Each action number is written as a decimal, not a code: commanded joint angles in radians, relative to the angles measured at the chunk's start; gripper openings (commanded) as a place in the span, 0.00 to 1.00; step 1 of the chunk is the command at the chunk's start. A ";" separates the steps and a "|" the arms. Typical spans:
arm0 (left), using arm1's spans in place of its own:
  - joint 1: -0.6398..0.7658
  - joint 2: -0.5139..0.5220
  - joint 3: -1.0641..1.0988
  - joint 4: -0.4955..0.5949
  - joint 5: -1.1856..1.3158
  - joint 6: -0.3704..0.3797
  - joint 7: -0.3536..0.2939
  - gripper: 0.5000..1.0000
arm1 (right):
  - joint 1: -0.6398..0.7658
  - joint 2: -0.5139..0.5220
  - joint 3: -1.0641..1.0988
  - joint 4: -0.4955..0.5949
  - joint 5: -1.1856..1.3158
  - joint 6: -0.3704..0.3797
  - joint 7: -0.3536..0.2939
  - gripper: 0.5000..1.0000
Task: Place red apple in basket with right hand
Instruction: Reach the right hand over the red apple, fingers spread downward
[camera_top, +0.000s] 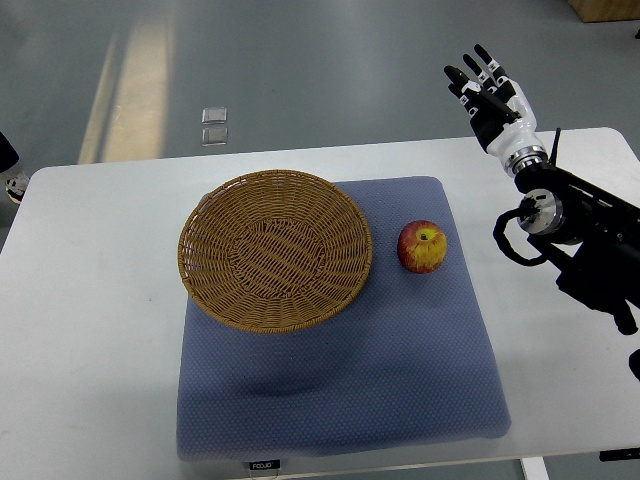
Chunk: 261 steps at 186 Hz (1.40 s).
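The robot's right gripper should close around the middle of the red apple (422, 247), with its fingers on the apple's basket-facing side and the opposite side.
A red apple (422, 247) with a yellow patch sits on the blue mat (340, 370), just right of the wicker basket (275, 250). The basket holds nothing. My right hand (487, 92) is raised beyond the table's far right edge, well above and to the right of the apple, with fingers spread and holding nothing. Its arm (570, 230) comes in from the right edge. The left arm is partly in view at the left edge.
The white table (80, 330) carries the mat and basket. Two small clear squares (214, 125) lie on the grey floor beyond the table.
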 joint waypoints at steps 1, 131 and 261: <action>0.000 0.000 0.000 0.001 0.000 0.000 0.000 1.00 | 0.001 -0.041 0.000 0.040 -0.005 0.004 0.000 0.85; 0.000 0.000 0.002 0.001 0.000 0.000 0.000 1.00 | 0.036 -0.295 -0.003 0.227 -0.534 0.315 0.013 0.84; 0.000 0.000 0.002 0.001 0.000 0.000 0.000 1.00 | 0.128 -0.352 -0.024 0.333 -1.533 0.418 0.012 0.84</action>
